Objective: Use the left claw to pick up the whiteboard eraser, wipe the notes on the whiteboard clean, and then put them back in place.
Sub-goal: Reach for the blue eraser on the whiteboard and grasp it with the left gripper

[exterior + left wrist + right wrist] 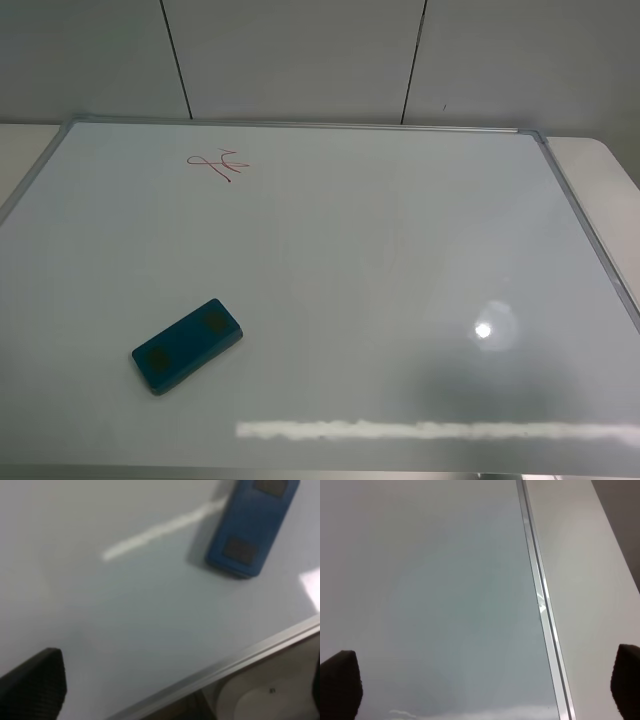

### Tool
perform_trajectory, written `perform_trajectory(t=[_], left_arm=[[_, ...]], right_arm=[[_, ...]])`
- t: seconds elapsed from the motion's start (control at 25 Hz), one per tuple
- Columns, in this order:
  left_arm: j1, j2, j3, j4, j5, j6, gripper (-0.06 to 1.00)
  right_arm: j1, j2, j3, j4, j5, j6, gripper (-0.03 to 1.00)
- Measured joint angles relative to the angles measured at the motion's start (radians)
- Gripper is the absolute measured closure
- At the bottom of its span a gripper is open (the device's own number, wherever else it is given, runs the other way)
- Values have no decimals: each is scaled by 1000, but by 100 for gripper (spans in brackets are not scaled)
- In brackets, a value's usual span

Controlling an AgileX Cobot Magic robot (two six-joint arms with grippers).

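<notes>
My left gripper is to close on the middle of the whiteboard eraser (187,342) (255,518), between its dark squares, with its fingers on the eraser's long sides.
The whiteboard (380,230) lies flat and fills most of the exterior high view. The teal-blue whiteboard eraser (187,345) lies on it at the front left, untouched. The red notes (218,163) are at the far left of the board. Neither arm shows in the exterior high view. In the left wrist view the left claw (172,690) is open and empty, with one dark finger (30,685) over the board near its silver frame (240,660); the eraser (252,525) lies well ahead of it. In the right wrist view the right gripper (482,685) is open and empty above the board's right frame (540,605).
A beige table (600,165) shows beyond the board's right edge and also in the right wrist view (585,580). A grey panelled wall (300,55) stands behind. A bright lamp reflection (484,329) sits on the board at the right. A round pale part (260,700) lies beyond the frame.
</notes>
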Motion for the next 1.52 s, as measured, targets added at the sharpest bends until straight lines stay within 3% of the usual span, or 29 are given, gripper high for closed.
perform_trajectory(t=[0.16, 0.28, 0.52, 0.68, 0.8, 1.12, 1.52], left_arm=[[-45, 111, 0, 0, -13, 84, -5], [-169, 143, 0, 77, -72, 59, -5], [-471, 241, 0, 263, -121, -176, -5], [-611, 333, 0, 352, -155, -317, -5], [-664, 413, 0, 378, -215, -354, -5], [-730, 605, -1, 345, -414, -364, -5], [-807, 791, -1, 369, -617, -506, -5]], right_arm=[[0, 0, 0, 0, 0, 0, -3], [0, 0, 0, 0, 0, 0, -3], [0, 0, 0, 0, 0, 0, -3], [0, 0, 0, 0, 0, 0, -3], [0, 0, 0, 0, 0, 0, -3], [0, 0, 0, 0, 0, 0, -3], [0, 0, 0, 0, 0, 0, -3]])
